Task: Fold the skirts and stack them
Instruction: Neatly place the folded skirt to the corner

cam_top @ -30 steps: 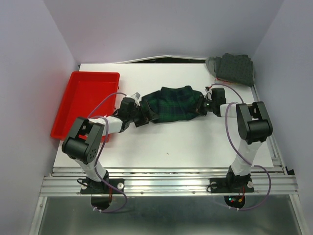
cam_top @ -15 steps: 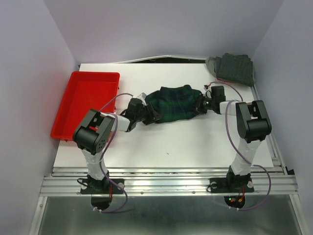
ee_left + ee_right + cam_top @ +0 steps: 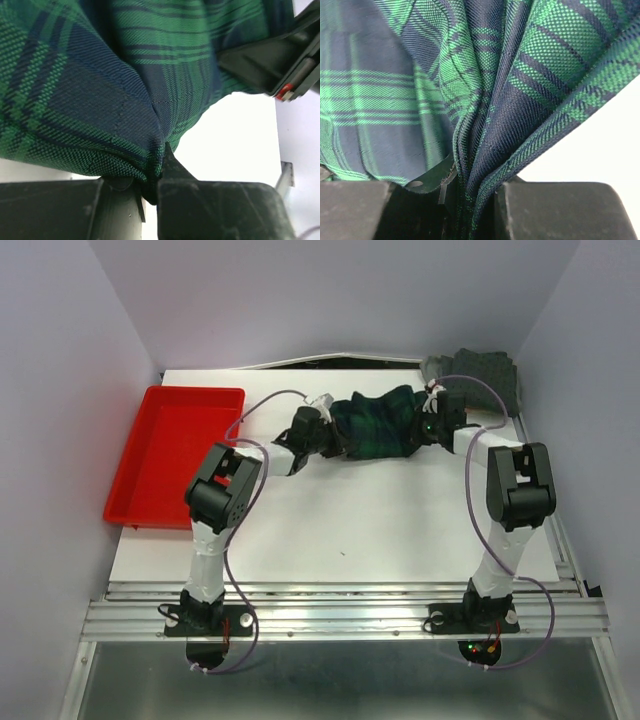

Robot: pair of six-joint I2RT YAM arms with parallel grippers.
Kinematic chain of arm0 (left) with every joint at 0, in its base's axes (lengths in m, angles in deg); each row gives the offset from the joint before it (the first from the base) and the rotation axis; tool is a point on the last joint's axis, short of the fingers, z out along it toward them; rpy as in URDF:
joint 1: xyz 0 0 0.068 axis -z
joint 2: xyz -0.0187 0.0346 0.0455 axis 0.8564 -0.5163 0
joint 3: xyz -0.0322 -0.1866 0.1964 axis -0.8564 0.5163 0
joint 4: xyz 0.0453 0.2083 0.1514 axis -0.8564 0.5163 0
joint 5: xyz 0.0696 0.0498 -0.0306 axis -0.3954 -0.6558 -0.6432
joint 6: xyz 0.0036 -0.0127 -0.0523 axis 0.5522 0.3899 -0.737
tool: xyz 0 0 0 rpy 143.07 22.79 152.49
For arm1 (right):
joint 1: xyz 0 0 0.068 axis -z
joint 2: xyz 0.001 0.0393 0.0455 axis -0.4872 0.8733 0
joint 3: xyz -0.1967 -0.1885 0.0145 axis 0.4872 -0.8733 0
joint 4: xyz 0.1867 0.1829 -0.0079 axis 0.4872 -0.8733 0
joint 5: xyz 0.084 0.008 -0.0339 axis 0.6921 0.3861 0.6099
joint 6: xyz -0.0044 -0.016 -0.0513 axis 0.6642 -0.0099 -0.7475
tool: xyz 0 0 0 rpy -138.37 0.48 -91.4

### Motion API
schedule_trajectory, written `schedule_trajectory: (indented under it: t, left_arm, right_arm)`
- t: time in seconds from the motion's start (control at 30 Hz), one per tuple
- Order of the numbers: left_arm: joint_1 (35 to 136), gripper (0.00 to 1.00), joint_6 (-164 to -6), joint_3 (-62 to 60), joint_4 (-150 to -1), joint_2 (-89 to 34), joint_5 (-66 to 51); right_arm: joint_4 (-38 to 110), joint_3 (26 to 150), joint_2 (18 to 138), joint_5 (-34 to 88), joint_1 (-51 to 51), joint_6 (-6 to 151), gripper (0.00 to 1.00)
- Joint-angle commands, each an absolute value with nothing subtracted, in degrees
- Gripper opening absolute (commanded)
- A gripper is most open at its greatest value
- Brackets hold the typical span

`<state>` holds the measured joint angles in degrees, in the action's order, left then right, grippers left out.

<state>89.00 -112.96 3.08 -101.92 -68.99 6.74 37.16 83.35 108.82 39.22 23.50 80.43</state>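
Observation:
Next, my right gripper lets go of the green-navy plaid skirt on top of the folded charcoal dotted skirt (image 3: 484,367). The plaid skirt now hangs over the table's back half.
The green-navy plaid skirt (image 3: 378,423) hangs bunched between my two grippers over the back half of the white table. My left gripper (image 3: 325,430) is shut on its left edge; in the left wrist view the plaid skirt (image 3: 100,90) is pinched between the dark fingers (image 3: 210,205). At the skirt's right end my right gripper (image 3: 425,425) is shut on gathered pleats, and the plaid skirt (image 3: 485,90) fills the right wrist view. A dark charcoal dotted skirt (image 3: 478,380) lies folded at the back right corner.
A red plastic tray (image 3: 175,450) sits at the table's left edge. The white table (image 3: 350,520) stretches in front of the skirt. Grey walls close in the left, right and back sides.
The left gripper has closed on the plaid skirt's left edge. Both arms have carried the skirt toward the back of the table, and it is now more bunched.

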Motion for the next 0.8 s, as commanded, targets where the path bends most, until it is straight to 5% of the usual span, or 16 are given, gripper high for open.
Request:
schedule_trajectory:
  t: [0.0,0.37,0.77]
  left_arm:
    - [90.64,0.00,-105.48,-12.61,-104.55,-75.84,8.67]
    - [93.27,0.00,-110.68,-46.66,-113.25,-100.02,14.48]
    - [96.44,0.00,-106.79,-72.00,-122.36,-113.74,-2.18]
  right_arm:
    - [38.62,90.00,105.31,31.11,25.37,72.27,0.01]
    - [42.58,105.12,111.29,31.53,34.16,68.91,0.01]
    - [48.02,118.49,116.47,26.62,42.60,69.61,0.01]
